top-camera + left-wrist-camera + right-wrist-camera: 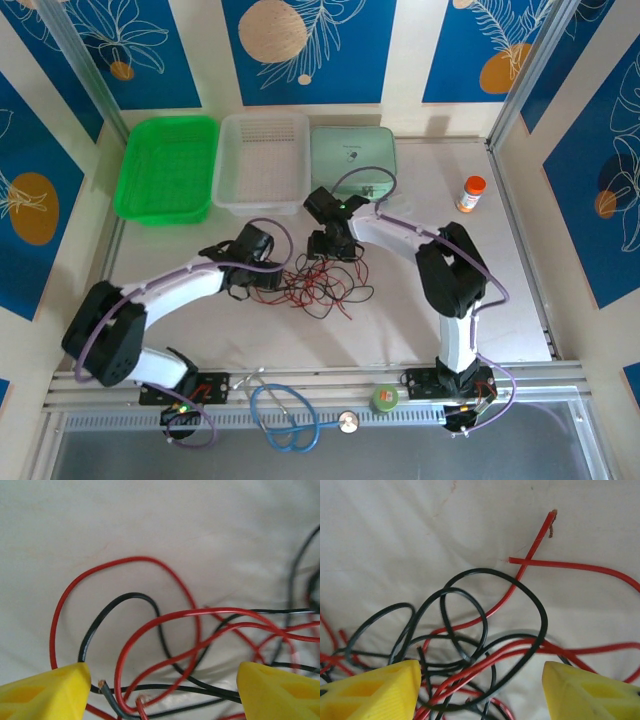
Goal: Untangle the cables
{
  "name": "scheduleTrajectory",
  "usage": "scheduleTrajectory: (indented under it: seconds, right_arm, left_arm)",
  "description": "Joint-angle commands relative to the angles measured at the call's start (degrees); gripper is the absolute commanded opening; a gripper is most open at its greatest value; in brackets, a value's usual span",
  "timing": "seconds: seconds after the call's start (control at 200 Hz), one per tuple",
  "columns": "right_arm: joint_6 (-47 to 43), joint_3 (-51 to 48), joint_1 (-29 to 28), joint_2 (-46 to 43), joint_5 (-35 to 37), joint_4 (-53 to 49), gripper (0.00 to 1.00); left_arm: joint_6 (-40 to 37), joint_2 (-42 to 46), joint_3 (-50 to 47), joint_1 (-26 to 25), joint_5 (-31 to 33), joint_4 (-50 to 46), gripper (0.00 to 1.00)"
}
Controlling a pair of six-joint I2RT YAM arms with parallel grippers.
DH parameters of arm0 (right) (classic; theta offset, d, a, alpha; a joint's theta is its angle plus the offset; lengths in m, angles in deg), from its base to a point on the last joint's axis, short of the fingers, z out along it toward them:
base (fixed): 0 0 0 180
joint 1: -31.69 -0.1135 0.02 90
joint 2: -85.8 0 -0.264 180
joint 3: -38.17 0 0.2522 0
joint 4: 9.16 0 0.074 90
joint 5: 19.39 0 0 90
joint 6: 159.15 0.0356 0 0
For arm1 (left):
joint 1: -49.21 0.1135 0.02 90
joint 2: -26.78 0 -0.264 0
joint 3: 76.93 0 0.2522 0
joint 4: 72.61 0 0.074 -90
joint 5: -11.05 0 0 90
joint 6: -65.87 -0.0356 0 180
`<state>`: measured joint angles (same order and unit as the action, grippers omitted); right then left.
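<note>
Red and black loops cross in the middle of the tangle, so the left gripper will pinch the cable ends (103, 686) and hold them steady while the right gripper pulls parts of the cables free.
A tangle of thin red and black cables (322, 284) lies on the white table between the two arms. My left gripper (262, 281) hovers at the tangle's left edge, open, its yellow fingertips (47, 692) wide apart over red and black loops (150, 645) with bare wire ends between them. My right gripper (332, 247) hangs over the tangle's upper part, open; its yellow fingertips (372, 692) straddle black loops and red strands (485, 630). Nothing is pinched in either gripper. One red cable end (551, 517) points away across the table.
A green tray (165, 168), a clear tray (262, 163) and a pale green box (352, 160) line the back. An orange-capped bottle (471, 194) stands at the right. A light-blue stethoscope (285, 415) and a green tape roll (385, 399) lie at the near rail.
</note>
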<state>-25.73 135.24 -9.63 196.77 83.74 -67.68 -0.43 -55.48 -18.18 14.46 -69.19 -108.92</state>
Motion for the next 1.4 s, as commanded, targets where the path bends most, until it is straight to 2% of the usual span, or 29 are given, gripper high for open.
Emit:
scheduleTrajectory:
  seconds: [0.0, 0.085, 0.2, 0.32, 0.39, 0.445, 0.585, 0.85, 1.105, 1.276, 1.341, 1.396]
  right_arm:
    - [-0.97, 2.30, 0.09, 2.79, 0.89, -2.54, 0.65]
    - [-0.71, 2.69, 0.61, 5.14, 0.95, -2.62, 0.61]
    - [-0.37, 2.01, 2.08, 5.73, 0.06, -2.37, 0.46]
    - [0.07, -0.01, 3.70, 3.46, 1.23, -2.10, 0.21]
    - [0.41, -2.42, 4.98, 1.49, 1.14, -1.49, 0.07]
    - [0.78, -4.94, 6.14, -0.57, 0.37, -0.34, 0.00]
    - [2.69, -12.38, 8.95, -7.01, -1.52, 3.06, 0.00]
    - [9.13, -22.38, 11.08, -17.31, -5.08, 10.01, 0.00]
    - [12.41, -26.86, 14.16, -21.42, -1.27, 11.24, 0.00]
    - [12.45, -29.38, 16.39, -23.26, 1.44, 10.06, 0.00]
    - [11.49, -29.78, 16.71, -23.43, 1.01, 9.95, 0.00]
    - [9.94, -29.50, 16.72, -23.38, -0.17, 9.95, 0.07]
  left_arm:
    - [-1.65, -2.79, 0.10, 1.13, 3.50, 3.73, 0.73]
    - [-1.25, -4.47, -1.18, 1.59, 3.39, 6.86, 0.59]
    - [-0.64, -6.11, -2.59, 1.87, 3.03, 9.51, 0.34]
    - [0.23, -6.61, -4.09, 2.14, 3.89, 10.49, 0.11]
    - [0.84, -6.69, -4.84, 2.51, 4.55, 10.44, 0.05]
    - [1.63, -6.45, -5.32, 2.90, 5.74, 9.71, 0.04]
    - [5.42, -4.78, -6.51, 5.09, 8.42, 7.08, 0.02]
    - [8.89, -0.32, -7.84, 8.61, 5.72, 6.21, 0.02]
    - [8.99, 2.65, -5.67, 12.19, 5.36, 3.71, 0.05]
    - [8.13, 4.11, -4.21, 14.13, 4.22, 3.06, 0.12]
    - [7.04, 4.67, -4.23, 14.18, 1.09, 4.87, 0.18]
    - [6.53, 4.97, -4.50, 14.15, -1.75, 6.23, 0.23]
